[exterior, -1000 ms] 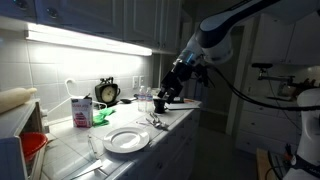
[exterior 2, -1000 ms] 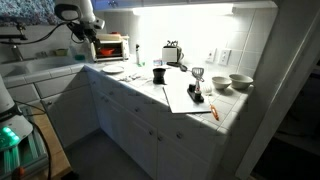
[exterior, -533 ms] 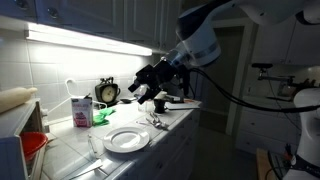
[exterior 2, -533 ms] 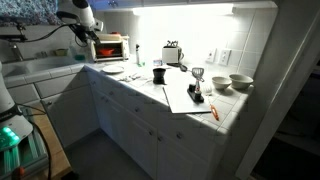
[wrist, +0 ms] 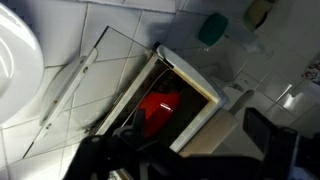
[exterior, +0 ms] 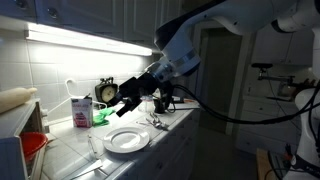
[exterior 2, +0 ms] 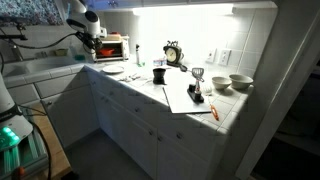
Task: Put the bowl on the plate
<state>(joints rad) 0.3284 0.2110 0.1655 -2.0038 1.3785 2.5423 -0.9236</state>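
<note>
The robot's gripper needs to next reach into the white oven and close on the red bowl's rim (exterior: 44,141) (wrist: 147,104), on the side that faces the open glass door.
The red bowl (wrist: 158,108) sits inside a small white oven whose glass door (wrist: 85,85) hangs open. It also shows at the left edge of an exterior view (exterior: 33,147). The white plate (exterior: 127,140) lies on the tiled counter in front of the oven, and its rim shows at the left of the wrist view (wrist: 14,60). My gripper (exterior: 126,97) hangs in the air above the plate, apart from bowl and plate. In the wrist view its dark fingers (wrist: 190,160) stand wide apart with nothing between them. In an exterior view the arm (exterior 2: 85,20) is to the left of the oven (exterior 2: 110,47).
A pink-and-white carton (exterior: 82,110), a green thing (exterior: 100,116) and a clock (exterior: 107,92) stand by the wall. A cream roll-shaped thing (exterior: 15,97) lies on the oven. Cutlery and a cup (exterior: 158,104) are beyond the plate. The counter edge runs at the right.
The arm has swung left along the counter, from over the cup and cutlery to above the plate, closer to the oven. Bowl and plate have not moved.
</note>
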